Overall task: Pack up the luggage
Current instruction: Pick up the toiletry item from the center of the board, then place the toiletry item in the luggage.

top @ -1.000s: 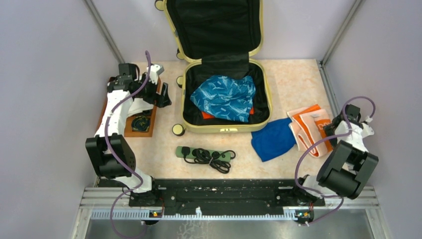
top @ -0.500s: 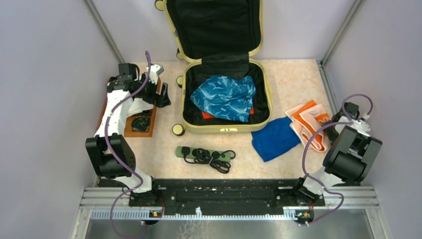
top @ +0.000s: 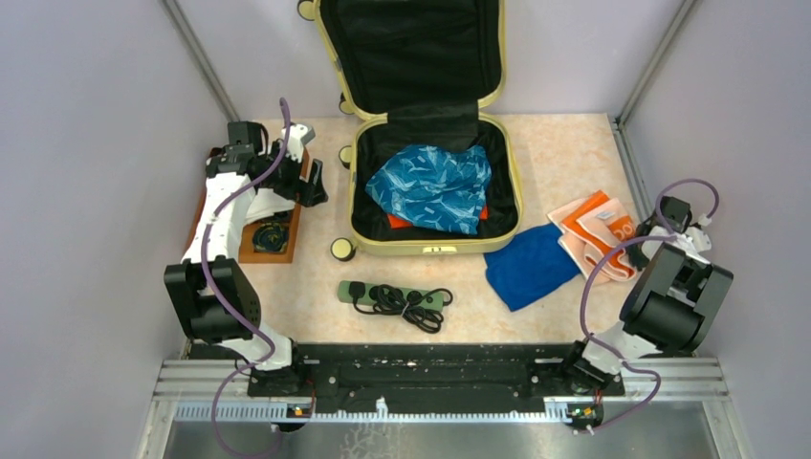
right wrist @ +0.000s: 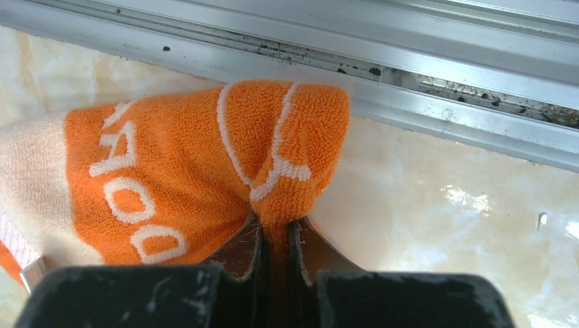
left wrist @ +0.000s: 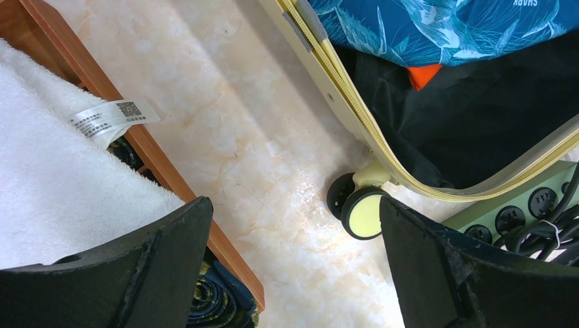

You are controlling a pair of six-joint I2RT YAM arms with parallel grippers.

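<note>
Next, my right hand releases the orange and cream towel, now held at the table's edge, on the blue patterned cloth's front part (top: pixel 412 202) inside the suitcase.
The luggage (top: pixel 435 247), a pale yellow suitcase, lies open at the back centre, lid up against the wall. A blue patterned cloth (top: pixel 430 186) lies inside over something orange. My right gripper (top: pixel 639 245) is shut on a pinched fold of the orange and cream towel (top: pixel 595 232) at the right table edge; the wrist view shows the towel (right wrist: pixel 171 164) squeezed between the jaws of the right gripper (right wrist: pixel 274 229). My left gripper (top: pixel 311 186) hangs open left of the suitcase. In its wrist view, the left gripper (left wrist: pixel 293 225) holds nothing above the floor beside a suitcase wheel (left wrist: pixel 360 212).
A plain blue cloth (top: pixel 526 266) lies in front of the suitcase at right. A green power strip (top: pixel 392 296) with coiled black cable sits near the front centre. A wooden tray (top: pixel 251 251) at left holds a white towel (left wrist: pixel 54 178) and a dark rolled item (left wrist: pixel 218 301). A metal rail (right wrist: pixel 410 68) borders the table's right side.
My right gripper has closed on the orange towel's edge, and the right arm has shifted back toward the table's edge. The towel has bunched up a little. The left arm stayed still.
</note>
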